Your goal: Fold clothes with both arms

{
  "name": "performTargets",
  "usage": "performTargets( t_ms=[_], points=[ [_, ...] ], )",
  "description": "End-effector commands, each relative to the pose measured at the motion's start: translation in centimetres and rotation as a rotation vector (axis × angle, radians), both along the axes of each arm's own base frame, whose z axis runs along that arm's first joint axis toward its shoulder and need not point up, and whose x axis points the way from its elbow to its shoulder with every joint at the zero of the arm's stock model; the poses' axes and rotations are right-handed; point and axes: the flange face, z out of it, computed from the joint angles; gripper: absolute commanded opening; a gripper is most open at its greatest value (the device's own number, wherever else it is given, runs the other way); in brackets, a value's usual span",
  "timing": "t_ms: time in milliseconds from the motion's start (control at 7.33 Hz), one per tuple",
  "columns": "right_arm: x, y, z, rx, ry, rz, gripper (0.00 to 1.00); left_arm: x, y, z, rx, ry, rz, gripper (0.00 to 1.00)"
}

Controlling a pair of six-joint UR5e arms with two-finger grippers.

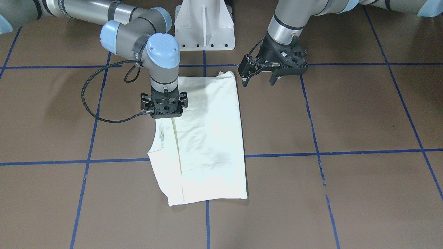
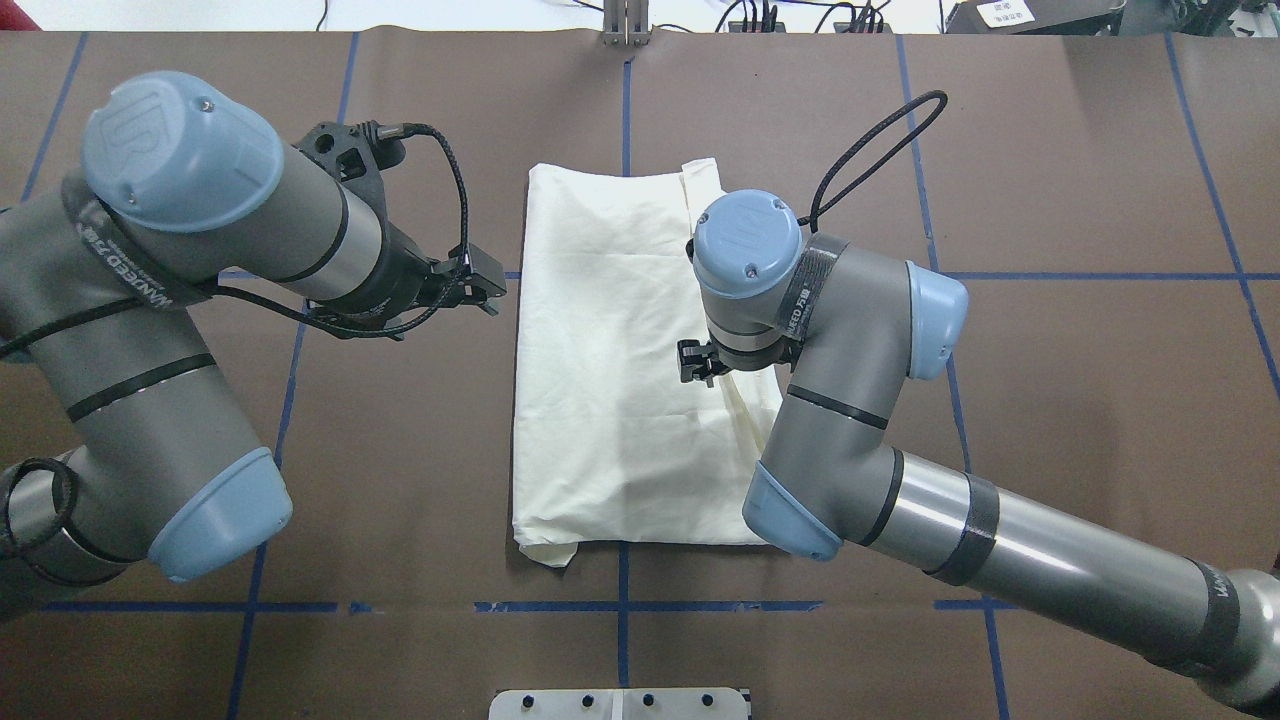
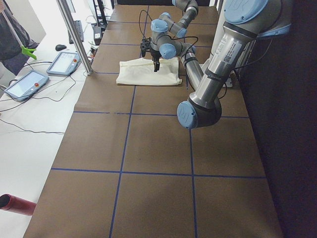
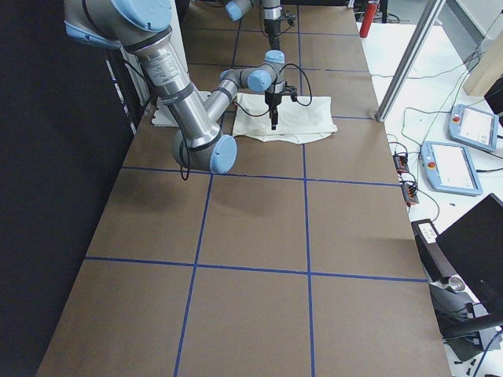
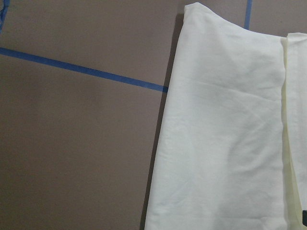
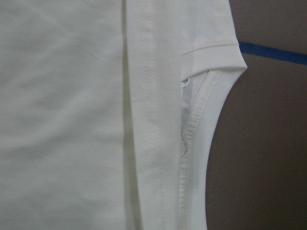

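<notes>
The robot's left gripper needs to close on the corner [image 1: 227,76] of the cream-white shirt that is nearest to it, at the end toward the white pedestal base.
The cream-white shirt [image 1: 207,138] lies folded into a long rectangle on the brown table, plain side up; the cat print is hidden. It also shows in the overhead view [image 2: 610,380]. My right gripper [image 1: 165,114] points straight down onto the shirt near its neckline edge [image 6: 192,124]; it is open. My left gripper [image 1: 259,81] is open and empty. It hovers just off the shirt's other long edge [image 5: 163,143], about midway along it.
The white pedestal base [image 1: 204,27] stands at the robot's side of the table. Blue tape lines [image 1: 346,152] cross the brown surface. Control tablets [image 3: 25,84] and a metal post [image 3: 74,34] stand past the table's far edge. A red cylinder [image 3: 15,204] lies off one corner.
</notes>
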Motion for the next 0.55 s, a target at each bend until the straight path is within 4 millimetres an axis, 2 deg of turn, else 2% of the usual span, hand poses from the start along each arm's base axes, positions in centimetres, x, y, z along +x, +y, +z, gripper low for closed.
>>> performTargets(
  t_ms=[0, 409],
  points=[
    [-1.0, 0.1, 2.4, -0.027, 0.039, -0.010, 1.00, 0.2, 0.1, 0.3, 0.005, 0.006, 0.004, 1.00],
    [-1.1, 0.4, 3.8, -0.038, 0.059, -0.016, 1.00, 0.1, 0.1, 0.1, 0.006, 0.009, 0.002, 1.00]
  ],
)
